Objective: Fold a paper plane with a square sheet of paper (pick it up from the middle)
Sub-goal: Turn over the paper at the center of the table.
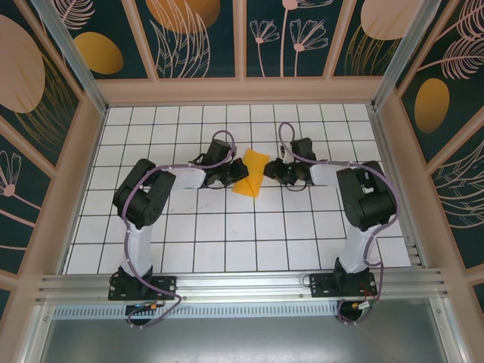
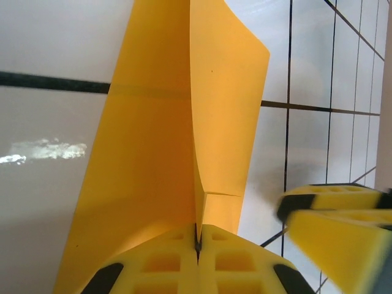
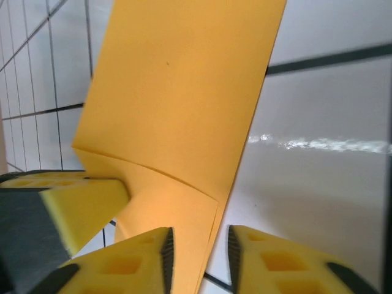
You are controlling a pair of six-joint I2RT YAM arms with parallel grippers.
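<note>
My left gripper needs to let go of the paper's fold, and the paper will lie on the white grid floor (image 1: 228,176) under my left gripper.
The square sheet of paper (image 1: 252,174) is orange-yellow, folded into a narrow creased shape, and held off the white grid floor at mid-table. My left gripper (image 1: 231,180) sits at its left side. In the left wrist view that gripper (image 2: 198,242) is shut on the paper's (image 2: 159,141) raised centre fold. My right gripper (image 1: 271,172) sits at the paper's right side. In the right wrist view this gripper (image 3: 199,257) stands open, with the paper's (image 3: 184,92) lower edge hanging in the gap and touching neither pad. Each wrist view shows the other gripper's yellow fingers (image 2: 334,226) (image 3: 79,205) close by.
The white grid floor (image 1: 227,234) is walled in by wooden-framed patterned panels (image 1: 45,113) at the back and both sides. A metal rail (image 1: 242,283) with both arm bases runs along the near edge.
</note>
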